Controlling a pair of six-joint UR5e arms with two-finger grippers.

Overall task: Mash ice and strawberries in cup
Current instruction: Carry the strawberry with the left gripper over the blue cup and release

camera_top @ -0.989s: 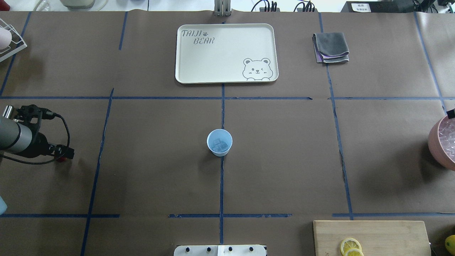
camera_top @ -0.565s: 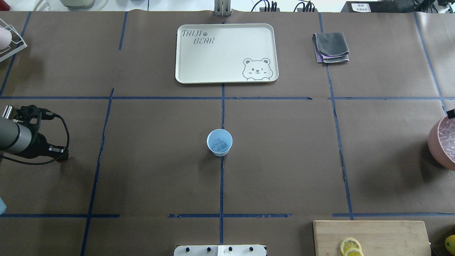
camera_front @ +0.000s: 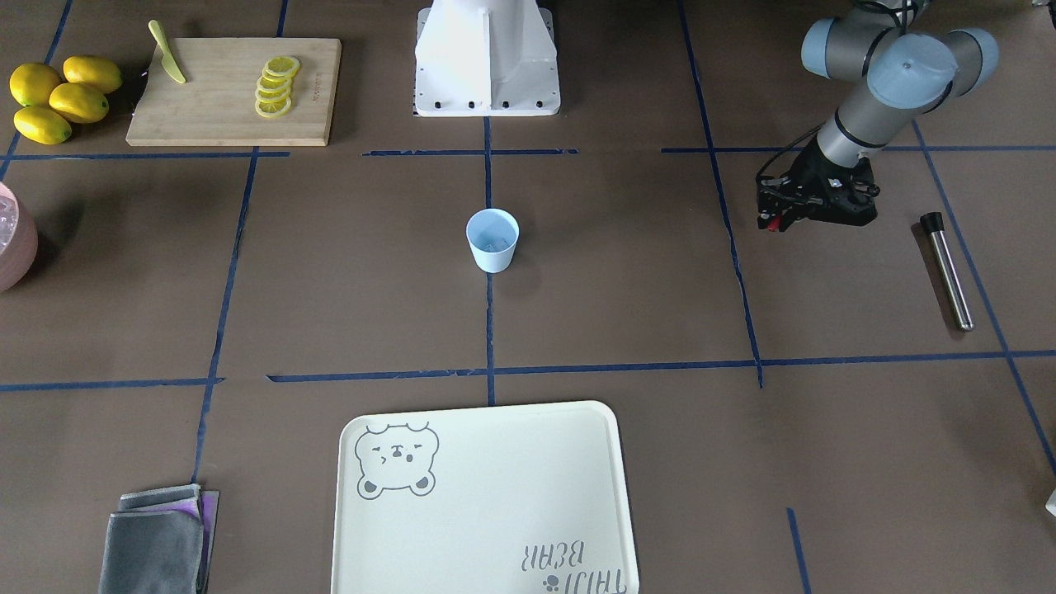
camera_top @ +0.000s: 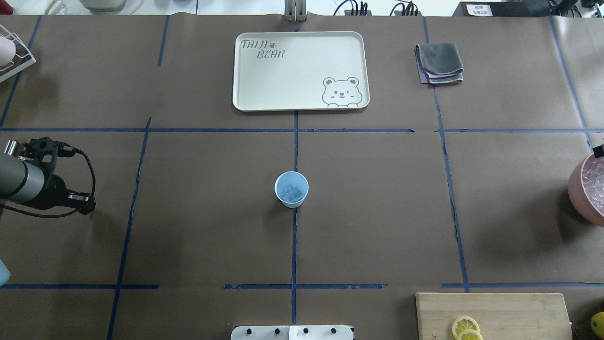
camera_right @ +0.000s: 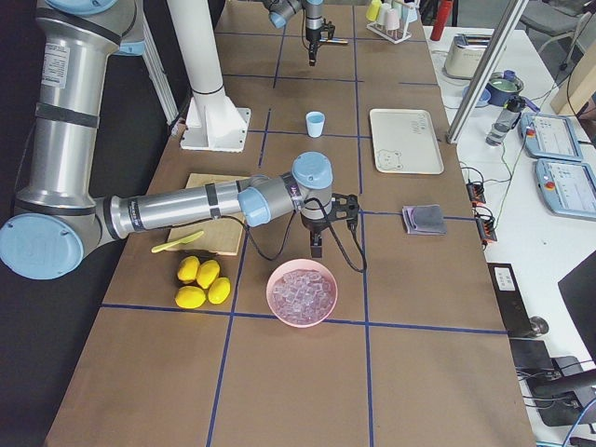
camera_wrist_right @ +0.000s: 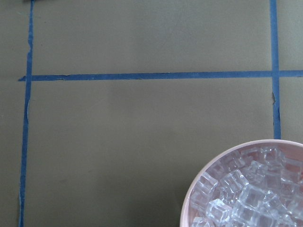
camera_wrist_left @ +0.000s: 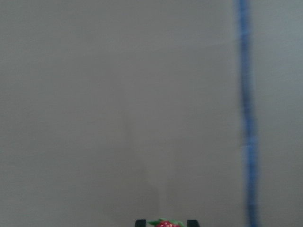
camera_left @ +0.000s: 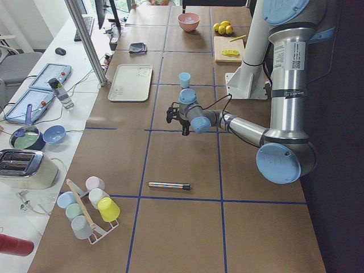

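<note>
I will release the strawberry from my left gripper inside the pale-blue cup [camera_front: 492, 238], with the clear chunks of ice. The strawberry is now held above the brown paper.
The pale-blue cup [camera_top: 291, 189] stands upright at the table's middle, with clear ice [camera_top: 291, 193] chunks in its bottom. Far to its left, above the brown paper, my left gripper [camera_top: 86, 209] is shut on a small red strawberry [camera_wrist_left: 164, 223], which shows between the fingertips at the bottom edge of the left wrist view. The front view shows the same gripper [camera_front: 772, 221] with a red spot at its tip. My right gripper [camera_right: 317, 246] hangs by the far rim of the pink bowl [camera_right: 302, 293]; I cannot tell whether it is open or shut.
The pink bowl [camera_wrist_right: 246, 189] is full of ice cubes. A metal rod with a black end [camera_front: 947, 268] lies beyond the left arm. A cream tray [camera_top: 264, 101], a folded grey cloth [camera_top: 439, 63], a cutting board [camera_front: 214, 115] with lemon slices and whole lemons [camera_front: 58, 97] lie around.
The left gripper has shifted a little and turned slightly, and has just closed on the strawberry. The cup has not moved.
</note>
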